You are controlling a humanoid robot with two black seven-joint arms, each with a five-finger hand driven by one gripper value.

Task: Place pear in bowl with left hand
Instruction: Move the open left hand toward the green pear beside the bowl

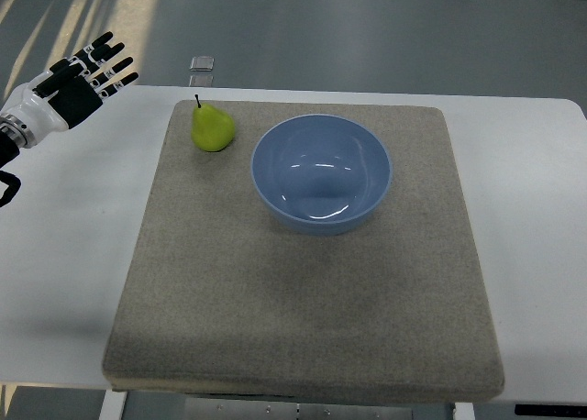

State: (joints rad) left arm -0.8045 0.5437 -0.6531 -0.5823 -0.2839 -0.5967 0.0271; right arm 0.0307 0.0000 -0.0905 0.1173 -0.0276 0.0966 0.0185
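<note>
My left gripper is to come in toward the green pear from the side away from the light blue bowl. It will then close around the round body [210,131] of the green pear.
A green pear [212,128] with a dark stem stands upright on the far left part of a grey mat [303,301]. A light blue bowl [321,173] sits empty on the mat just right of the pear. My left hand [84,79] is at the top left, over the table's far edge, well left of the pear. Its fingers are spread and hold nothing. The right arm is out of view.
The mat lies on a white table [73,246]. A small clear object [203,63] lies on the floor beyond the table's far edge.
</note>
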